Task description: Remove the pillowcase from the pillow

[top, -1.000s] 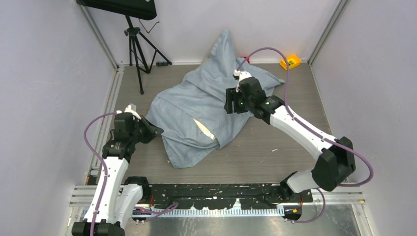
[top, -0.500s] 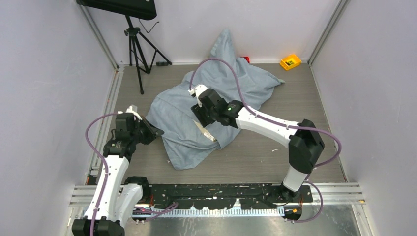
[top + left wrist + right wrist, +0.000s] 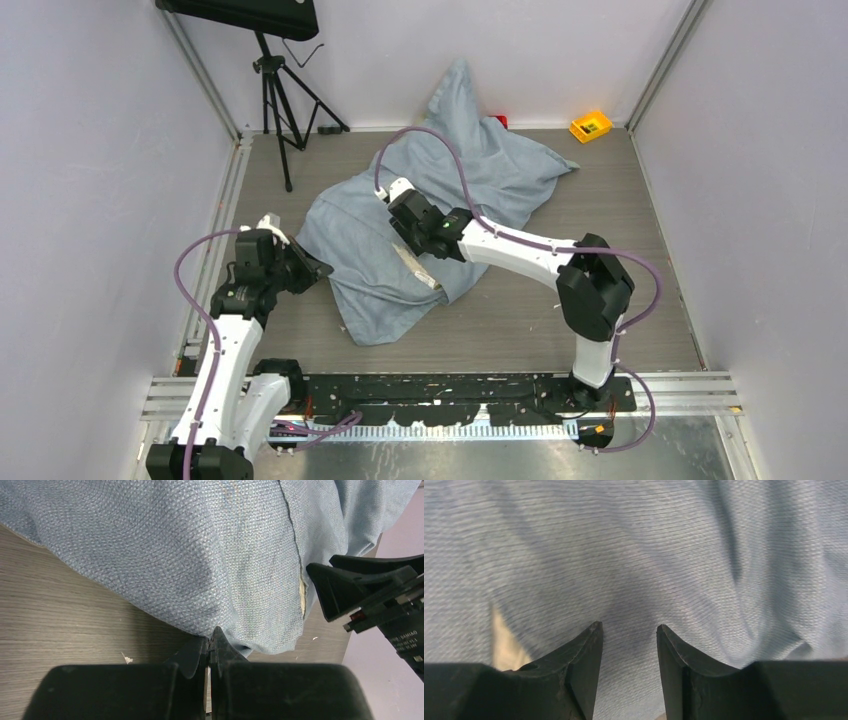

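Note:
My right gripper's open fingers are over flat cloth next to the cream sliver of the pillowcase's opening. Next, my right gripper pinches the pillowcase opening's edge (image 3: 513,629) and pulls it wide.
The grey-blue pillowcase (image 3: 440,175) lies wrinkled across the middle of the floor and covers nearly all of the pillow. Only a cream sliver of the pillow (image 3: 416,268) shows at the sack's opening. My left gripper (image 3: 312,268) is shut on the pillowcase's left edge; in the left wrist view its tips (image 3: 210,640) pinch the fabric (image 3: 175,555) just above the floor. My right gripper (image 3: 404,243) is open and empty over the pillowcase, right by the opening. In the right wrist view its tips (image 3: 629,630) hover over the cloth (image 3: 634,550), with the cream pillow (image 3: 504,642) at the left.
A black tripod (image 3: 275,100) stands at the back left. A small yellow box (image 3: 590,125) and a red item (image 3: 500,121) lie by the back wall. Walls close in left, right and back. Bare wooden floor (image 3: 560,300) lies in front of the pillowcase.
My right arm has swung left from the pillowcase's far right part to its middle, beside the opening. The left arm and the cloth have barely moved.

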Controlling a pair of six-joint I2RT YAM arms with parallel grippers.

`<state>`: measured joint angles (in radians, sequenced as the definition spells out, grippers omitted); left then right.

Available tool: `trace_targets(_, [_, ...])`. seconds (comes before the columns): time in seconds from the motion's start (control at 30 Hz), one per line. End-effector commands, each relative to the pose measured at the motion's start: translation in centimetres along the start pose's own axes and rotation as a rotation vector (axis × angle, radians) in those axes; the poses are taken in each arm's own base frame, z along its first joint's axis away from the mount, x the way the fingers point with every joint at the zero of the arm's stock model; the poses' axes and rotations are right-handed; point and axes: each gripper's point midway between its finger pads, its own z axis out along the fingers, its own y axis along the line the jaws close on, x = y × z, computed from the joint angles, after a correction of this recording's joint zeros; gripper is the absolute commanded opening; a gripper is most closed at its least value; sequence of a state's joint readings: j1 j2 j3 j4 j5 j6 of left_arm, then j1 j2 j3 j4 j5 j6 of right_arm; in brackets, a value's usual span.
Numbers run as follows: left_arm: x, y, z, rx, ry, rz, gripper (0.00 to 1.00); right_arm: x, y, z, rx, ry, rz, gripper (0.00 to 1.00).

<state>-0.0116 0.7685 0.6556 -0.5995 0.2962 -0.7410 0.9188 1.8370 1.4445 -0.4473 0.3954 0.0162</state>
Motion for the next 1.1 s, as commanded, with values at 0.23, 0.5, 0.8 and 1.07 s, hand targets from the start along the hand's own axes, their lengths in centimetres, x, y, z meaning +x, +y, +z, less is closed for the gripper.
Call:
trace_targets(0.23, [-0.9,-0.2,-0.1,0.003,-0.028,0.042,0.0,-1.1,-3.9,0.7,0.063,0.003,0.076,0.57])
trace_targets(0.5, [-1.1,-0.8,-0.3,0.024,-0.026,0.036,0.0,-3.7,1.8,-4.4,-0.218,-0.108,0.049,0.93])
trace_targets(0.8, [-1.1,-1.2,-0.6,0.033,-0.023,0.041,0.0,-3.3,1.3,-2.7,-0.071,-0.077,0.026,0.88])
trace_targets(1.07, [-0.8,-0.8,-0.9,0.024,-0.027,0.045,0.0,-2.3,-4.0,-0.8,0.184,-0.046,0.031,0.77])
